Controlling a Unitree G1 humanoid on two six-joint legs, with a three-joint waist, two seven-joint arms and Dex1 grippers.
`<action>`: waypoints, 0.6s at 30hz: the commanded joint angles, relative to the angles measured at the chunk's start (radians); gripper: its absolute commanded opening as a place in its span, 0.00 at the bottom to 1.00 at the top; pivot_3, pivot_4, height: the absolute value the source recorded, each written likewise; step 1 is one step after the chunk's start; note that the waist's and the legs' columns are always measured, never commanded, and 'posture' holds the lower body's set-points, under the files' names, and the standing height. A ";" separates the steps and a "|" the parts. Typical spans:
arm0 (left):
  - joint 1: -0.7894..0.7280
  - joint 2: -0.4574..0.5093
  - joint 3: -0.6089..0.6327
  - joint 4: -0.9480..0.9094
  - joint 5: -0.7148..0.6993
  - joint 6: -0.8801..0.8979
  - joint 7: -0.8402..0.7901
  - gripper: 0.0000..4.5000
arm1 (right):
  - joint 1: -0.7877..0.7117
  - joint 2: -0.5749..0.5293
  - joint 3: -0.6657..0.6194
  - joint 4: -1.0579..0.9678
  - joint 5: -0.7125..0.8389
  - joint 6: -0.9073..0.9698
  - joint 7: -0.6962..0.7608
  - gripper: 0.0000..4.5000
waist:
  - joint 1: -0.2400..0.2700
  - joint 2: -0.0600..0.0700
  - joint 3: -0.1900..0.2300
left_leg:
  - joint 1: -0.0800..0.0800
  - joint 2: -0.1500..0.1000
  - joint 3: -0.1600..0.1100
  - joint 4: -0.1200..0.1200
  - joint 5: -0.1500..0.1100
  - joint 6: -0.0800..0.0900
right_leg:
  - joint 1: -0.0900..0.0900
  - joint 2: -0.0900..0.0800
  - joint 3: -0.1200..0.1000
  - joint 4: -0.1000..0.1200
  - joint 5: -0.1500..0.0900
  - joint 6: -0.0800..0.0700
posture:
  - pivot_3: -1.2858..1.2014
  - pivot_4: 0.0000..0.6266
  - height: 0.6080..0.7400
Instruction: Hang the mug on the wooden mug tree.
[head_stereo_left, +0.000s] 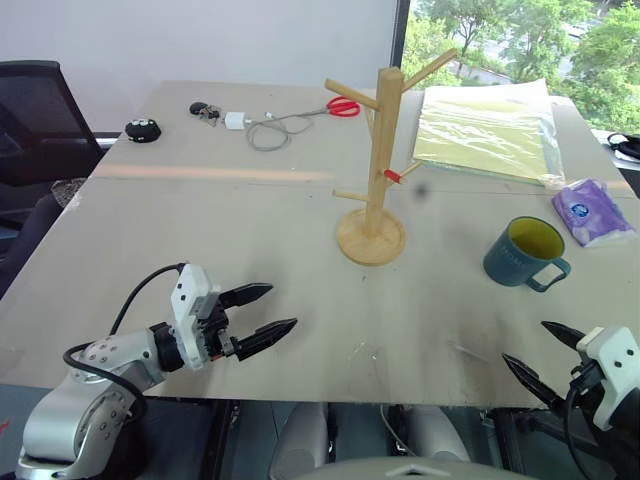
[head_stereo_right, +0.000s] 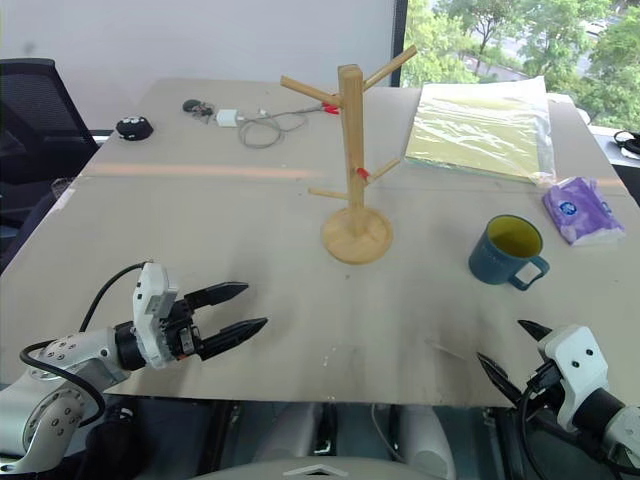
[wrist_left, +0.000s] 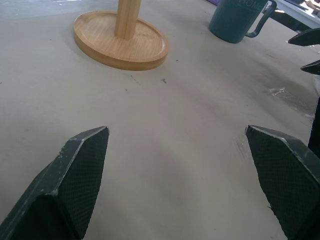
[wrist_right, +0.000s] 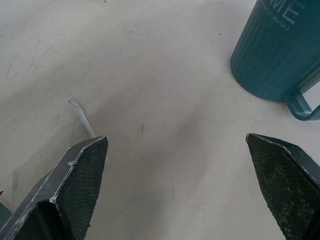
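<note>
The robot's right gripper will next go to the dark teal mug and close on the lower outer side of its handle (head_stereo_left: 554, 283) (wrist_right: 309, 117), leaving the mug's rim free.
The dark teal mug (head_stereo_left: 524, 253) with a yellow-green inside stands upright on the table's right side, its handle turned toward the near right. The wooden mug tree (head_stereo_left: 376, 160) stands mid-table on its round base, a small red tag on one peg. My left gripper (head_stereo_left: 270, 310) hovers open over the near left of the table, pointing toward the tree. My right gripper (head_stereo_left: 543, 352) is open at the near right edge, a short way in front of the mug (wrist_right: 277, 52), with nothing between its fingers.
Behind the tree lie red scissors (head_stereo_left: 343, 106), a white charger with its cable (head_stereo_left: 262, 128), keys (head_stereo_left: 205, 110) and a small black object (head_stereo_left: 143, 130). A yellow-green folder (head_stereo_left: 490, 128) and a purple tissue pack (head_stereo_left: 593, 212) sit at the right. A black chair (head_stereo_left: 35, 125) stands at the left.
</note>
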 joint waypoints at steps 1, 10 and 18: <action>-0.022 0.016 -0.005 -0.019 0.012 -0.038 -0.033 1.00 | -0.023 0.049 0.021 -0.017 -0.041 -0.046 -0.067 0.99 | 0.000 0.000 0.000 | 0.000 0.000 0.000 0.000 0.000 0.000 | 0.000 0.000 0.000 0.000 0.000 0.001 | 0.52 0.24 1.00; -0.203 0.068 -0.086 -0.051 -0.061 -0.047 -0.211 1.00 | -0.083 0.265 0.134 -0.105 -0.259 0.063 -0.413 0.99 | -0.001 0.002 -0.002 | 0.000 0.000 0.001 0.000 0.000 -0.001 | -0.001 0.000 0.000 0.001 0.000 0.001 | 0.52 0.24 1.00; -0.311 0.079 -0.142 -0.066 -0.074 -0.026 -0.231 1.00 | -0.304 0.397 0.170 -0.063 -0.287 0.214 -0.604 0.82 | -0.003 0.002 -0.001 | 0.000 0.000 0.002 0.000 0.001 -0.001 | -0.001 0.005 0.000 0.001 0.000 0.000 | 0.52 0.24 1.00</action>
